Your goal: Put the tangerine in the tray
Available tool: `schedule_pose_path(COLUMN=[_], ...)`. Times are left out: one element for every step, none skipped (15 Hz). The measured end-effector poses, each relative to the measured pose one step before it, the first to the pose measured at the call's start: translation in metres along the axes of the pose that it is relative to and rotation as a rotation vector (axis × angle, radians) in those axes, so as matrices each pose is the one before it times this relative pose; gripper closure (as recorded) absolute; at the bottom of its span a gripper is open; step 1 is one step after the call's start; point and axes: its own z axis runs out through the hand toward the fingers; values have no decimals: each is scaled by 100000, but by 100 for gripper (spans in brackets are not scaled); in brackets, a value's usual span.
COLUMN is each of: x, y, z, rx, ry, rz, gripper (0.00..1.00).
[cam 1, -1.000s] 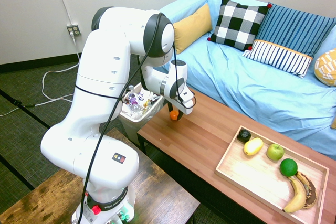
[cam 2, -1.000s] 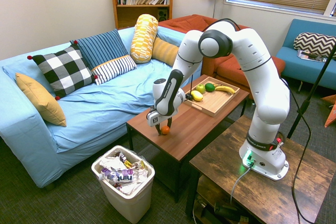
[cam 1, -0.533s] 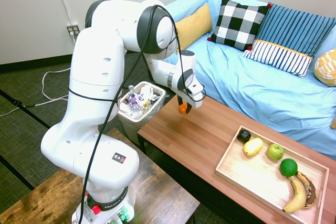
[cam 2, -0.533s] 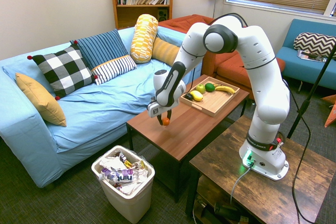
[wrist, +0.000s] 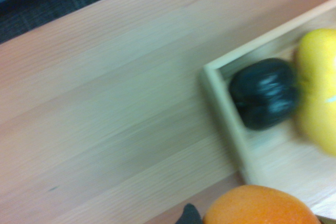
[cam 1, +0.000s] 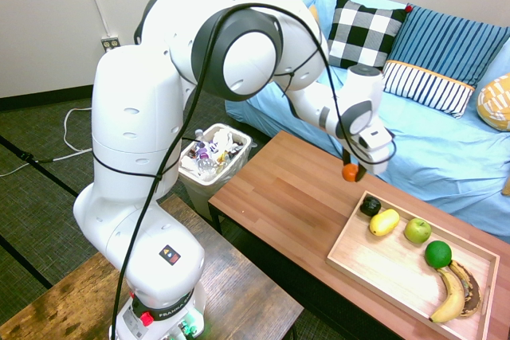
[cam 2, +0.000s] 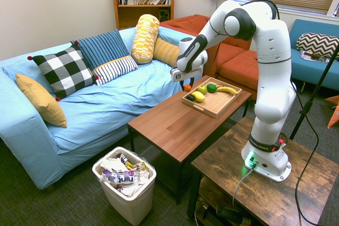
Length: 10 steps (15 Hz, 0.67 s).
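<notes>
Next, I release the tangerine on the bare tray's bottom (cam 1: 386, 259) between the yellow lemon-like fruit and the tray's front rim.
My gripper (cam 1: 351, 169) is shut on the small orange tangerine (cam 1: 349, 173) and holds it in the air above the table, just off the near corner of the light-wood tray (cam 1: 374, 264). From the other side the tangerine (cam 2: 187, 87) hangs under the gripper (cam 2: 187, 85) close to the tray (cam 2: 218, 105) and its end nearest the sofa. The wrist view shows the tangerine (wrist: 260, 207) large at the bottom, with the tray's corner rim (wrist: 223, 114) above it.
The tray holds a dark fruit (cam 1: 370, 205), a yellow lemon-like fruit (cam 1: 384, 221), a green apple (cam 1: 417, 231), a lime (cam 1: 437, 254) and a banana (cam 1: 451, 296). A white waste bin (cam 1: 211, 158) full of wrappers stands off the table's far end. The blue sofa (cam 1: 414, 133) runs behind the table.
The gripper lifted the tangerine off the table's bin end and carried it along the table to the tray's near corner. The arm swung out with it.
</notes>
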Motion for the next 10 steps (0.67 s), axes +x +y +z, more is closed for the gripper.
schedule_pose_path(x=[2629, 2598, 2261, 1911, 1742, 1554, 1134, 720, 444, 92], y=[1133, 1100, 1018, 984, 989, 893, 681, 444, 292, 267], z=[425, 787, 1227, 1562, 1873, 1874, 1654, 1477, 1303, 1241], rx=[-810, -1459, -1778, -1908, -2217, -2188, -1934, -1519, -1265, -1230], ry=[452, 584, 161, -498, -766, -693, -682, -915, -1006, -1125], rz=[2916, 3004, 3088, 2898, 2597, 2386, 1701, 1084, 537, 99], gripper=[100, 100, 100, 100, 100, 100, 100, 100, 100, 100])
